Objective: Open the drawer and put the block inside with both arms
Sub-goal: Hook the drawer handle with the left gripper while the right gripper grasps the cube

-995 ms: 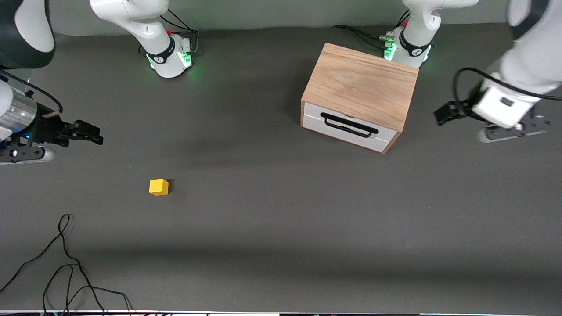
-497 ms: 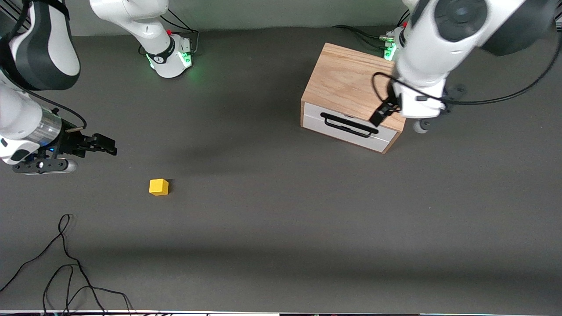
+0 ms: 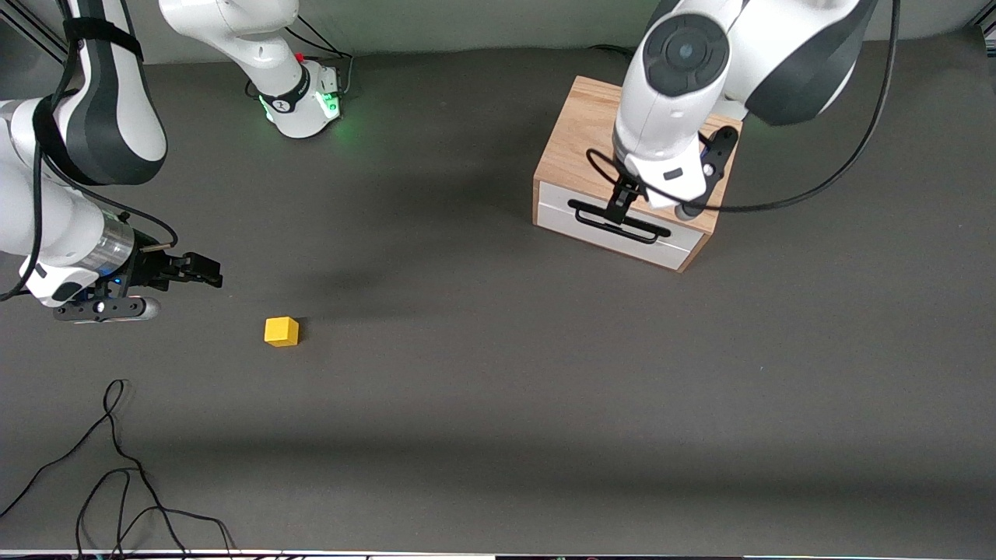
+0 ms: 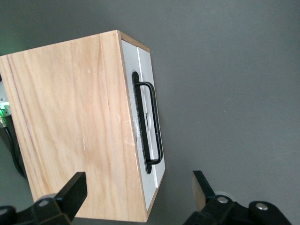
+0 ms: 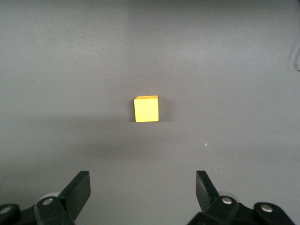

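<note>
My right gripper will move to the yellow block on the dark table next and close on the block's opposite sides (image 3: 281,332) (image 5: 146,109).
The yellow block (image 3: 281,331) sits on the dark table toward the right arm's end; it also shows in the right wrist view (image 5: 146,108). My right gripper (image 3: 206,272) is open and empty, high above the table, short of the block. The oak cabinet (image 3: 580,140) stands toward the left arm's end. Its drawer (image 3: 661,247) has a white front and a black bar handle (image 3: 646,232) and is shut. My left gripper (image 3: 620,208) is open and empty, over the cabinet's front edge above the handle. The left wrist view shows the gripper (image 4: 138,185), the cabinet top (image 4: 70,122), the drawer front (image 4: 146,65) and the handle (image 4: 152,122).
Loose black cables (image 3: 117,467) lie on the table near the front camera at the right arm's end. The right arm's base (image 3: 299,97) stands at the table's back edge. Open table lies between the block and the cabinet.
My left arm has swung in from the table's end to over the cabinet's front edge. My right gripper has moved closer to the block. The block and the drawer have not moved.
</note>
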